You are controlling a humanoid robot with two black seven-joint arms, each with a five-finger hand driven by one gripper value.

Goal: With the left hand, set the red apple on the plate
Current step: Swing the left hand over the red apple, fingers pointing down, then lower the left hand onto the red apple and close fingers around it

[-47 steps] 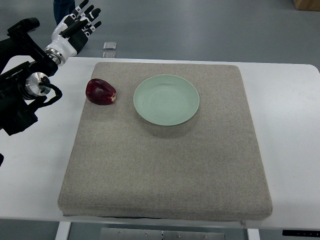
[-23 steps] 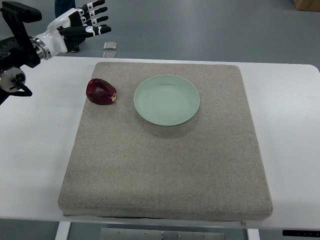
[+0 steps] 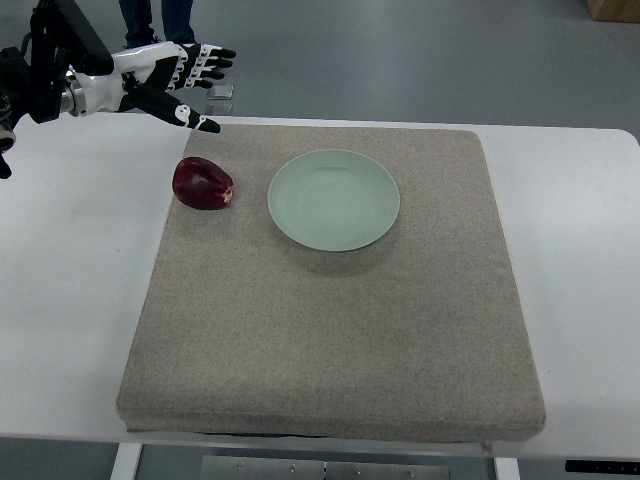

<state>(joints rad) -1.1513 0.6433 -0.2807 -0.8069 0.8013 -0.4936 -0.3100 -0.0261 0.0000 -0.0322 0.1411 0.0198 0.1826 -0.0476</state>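
Next, I close my left gripper around the middle of the red apple (image 3: 200,184), from the apple's side away from the pale green plate.
A dark red apple (image 3: 202,184) lies on the left edge of the grey mat (image 3: 330,330). To its right on the mat sits an empty pale green plate (image 3: 333,199). My left hand (image 3: 190,80) hovers at the far left, behind and above the apple, with its white and black fingers spread and holding nothing. Its thumb points down toward the mat's far left corner. The right arm does not show.
The mat covers most of a white table (image 3: 70,300). A small pale square object (image 3: 220,92) lies on the floor beyond the table's far edge. A person's legs (image 3: 158,18) stand at the top left.
My left arm has drawn back to the left and the hand has turned to point right, its thumb moving toward the mat's far left corner, closer to the apple. Apple and plate have not moved.
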